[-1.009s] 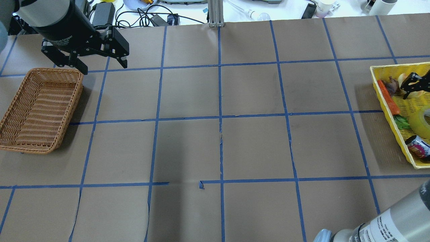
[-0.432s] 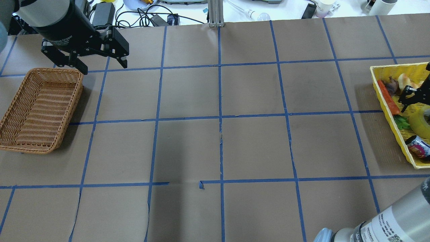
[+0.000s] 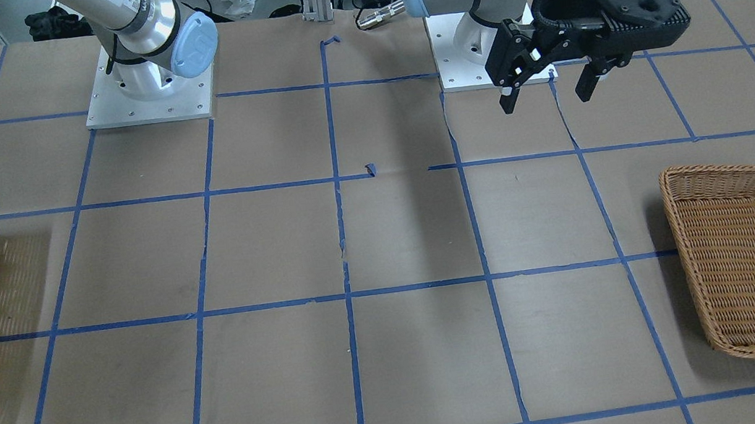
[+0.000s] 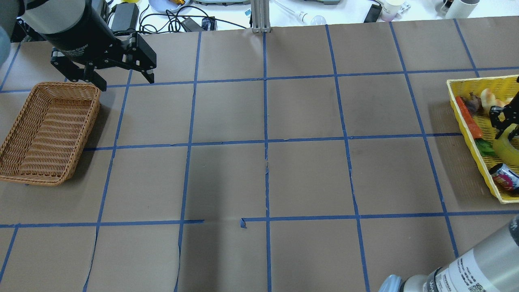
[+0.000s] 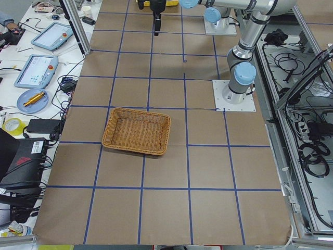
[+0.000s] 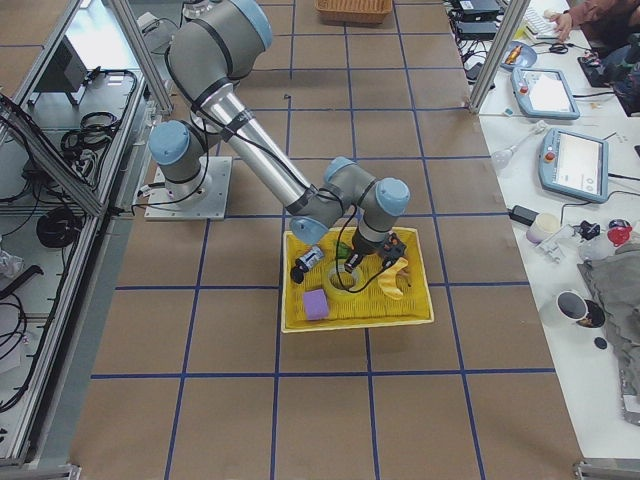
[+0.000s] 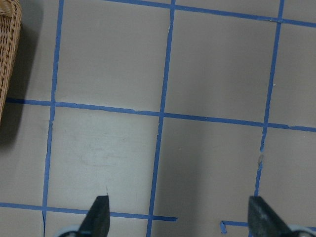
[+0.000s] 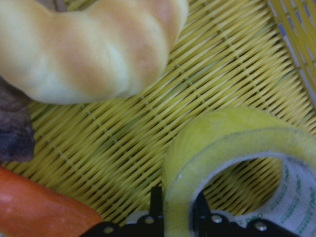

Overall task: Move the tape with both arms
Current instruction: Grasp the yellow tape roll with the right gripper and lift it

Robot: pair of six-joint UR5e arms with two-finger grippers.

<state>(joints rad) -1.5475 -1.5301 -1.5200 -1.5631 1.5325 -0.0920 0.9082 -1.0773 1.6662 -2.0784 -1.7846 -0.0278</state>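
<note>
The robot's right gripper should set the yellow tape roll down on the blue line midway [image 3: 356,331] between the two baskets.
The yellow tape roll [image 8: 222,148] lies in the yellow basket [image 4: 509,200] at the table's right edge. It also shows in the overhead view [image 4: 509,148] and the exterior right view [image 6: 345,283]. My right gripper [image 8: 177,212] is down in the basket, its two fingers closed on the roll's wall, one outside and one inside the core. It shows small at the frame edge overhead [image 4: 502,123]. My left gripper [image 4: 126,83] is open and empty, hanging above the table beside the far corner of the wicker basket [image 4: 87,134]. It also shows in the front view [image 3: 545,101].
The yellow basket also holds a bread roll [image 8: 89,49], a carrot [image 4: 468,117], a small can [image 4: 505,176] and a purple block [image 6: 316,305]. The wicker basket [image 3: 749,265] holds nothing. Cables and devices lie beyond the far edge.
My right gripper has dropped further into the yellow basket onto the tape, and the roll now looks tilted. The left arm has barely moved.
</note>
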